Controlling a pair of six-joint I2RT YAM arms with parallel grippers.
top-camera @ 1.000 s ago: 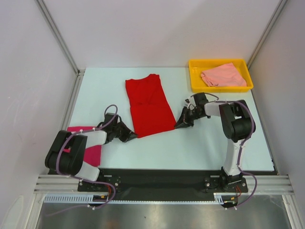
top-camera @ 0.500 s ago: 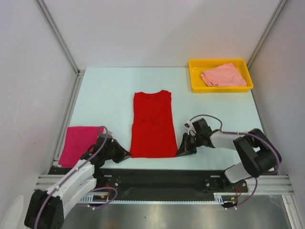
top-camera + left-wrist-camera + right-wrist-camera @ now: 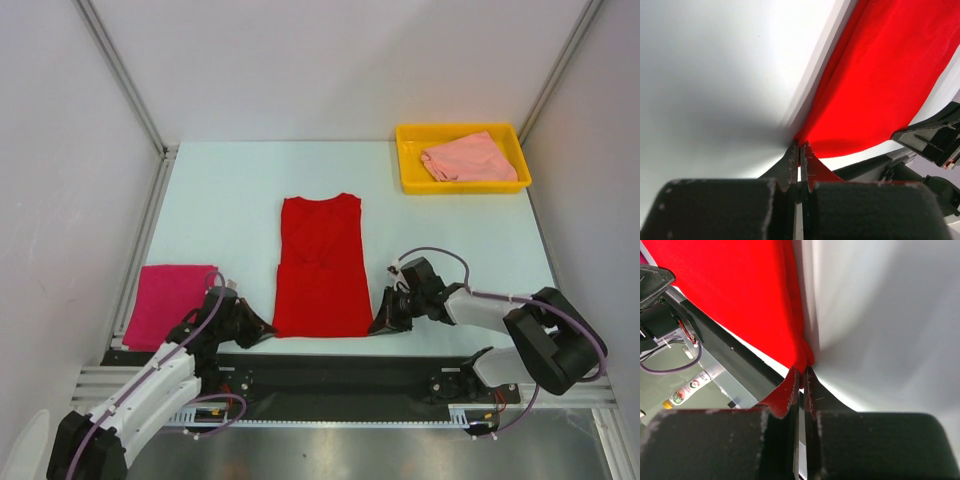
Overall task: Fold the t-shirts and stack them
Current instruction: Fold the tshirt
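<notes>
My left gripper is pinching just the tip of the bright red t-shirt's near corner, so I should open it and grab the hem slightly further in before folding (image 3: 817,149).
The bright red t-shirt (image 3: 321,270) lies flat as a long narrow strip in the middle of the table, its hem at the near edge. My left gripper (image 3: 262,327) is shut on its near left corner (image 3: 812,137). My right gripper (image 3: 378,324) is shut on its near right corner (image 3: 802,357). The magenta pink t-shirt (image 3: 165,303) lies folded at the near left. The pale salmon t-shirt (image 3: 468,158) lies crumpled in the yellow tray (image 3: 408,170) at the far right.
White walls stand on three sides of the pale table (image 3: 220,200). The black base rail (image 3: 330,372) runs along the near edge, right under both grippers.
Both grippers have drawn the red shirt toward the near edge and straightened it. The left arm has swung off most of the magenta shirt, which now shows all but its near right part.
</notes>
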